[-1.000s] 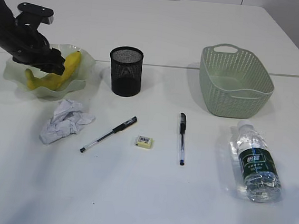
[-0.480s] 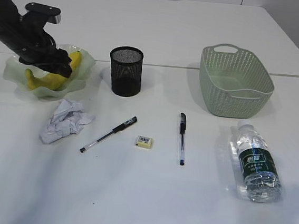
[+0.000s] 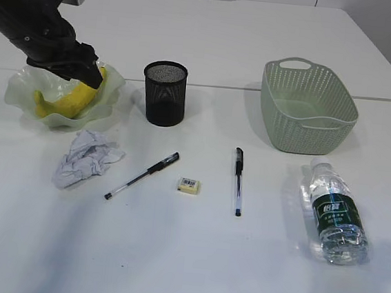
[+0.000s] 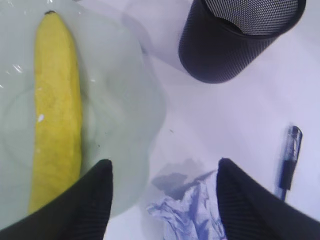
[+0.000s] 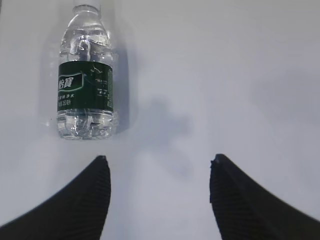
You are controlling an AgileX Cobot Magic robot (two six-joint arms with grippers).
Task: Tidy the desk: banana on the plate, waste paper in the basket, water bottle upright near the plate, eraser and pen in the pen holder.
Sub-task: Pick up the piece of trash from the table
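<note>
The waste paper belongs in the basket. My left gripper needs to close on the middle fold (image 3: 82,155) of the waste paper.
The banana (image 3: 68,101) (image 4: 56,100) lies in the pale green wavy plate (image 3: 112,108) (image 4: 122,95). My left gripper (image 3: 91,74) (image 4: 165,167) hovers open and empty over the plate's right edge, above the crumpled waste paper (image 3: 83,158) (image 4: 192,212). The black mesh pen holder (image 3: 164,93) (image 4: 235,40) stands right of the plate. Two pens (image 3: 143,175) (image 3: 237,180) and a yellow eraser (image 3: 188,185) lie mid-table. The water bottle (image 3: 334,214) (image 5: 86,82) lies on its side. My right gripper (image 5: 159,162) is open, empty, short of the bottle's base.
The green woven basket (image 3: 307,105) stands at the back right, just behind the bottle's cap. The right arm does not show in the exterior view. A seam between two tables runs behind the plate and holder.
My left arm has lifted and swung right, from low over the banana to above the plate's right side. The banana stays in the plate. Nothing else moved.
</note>
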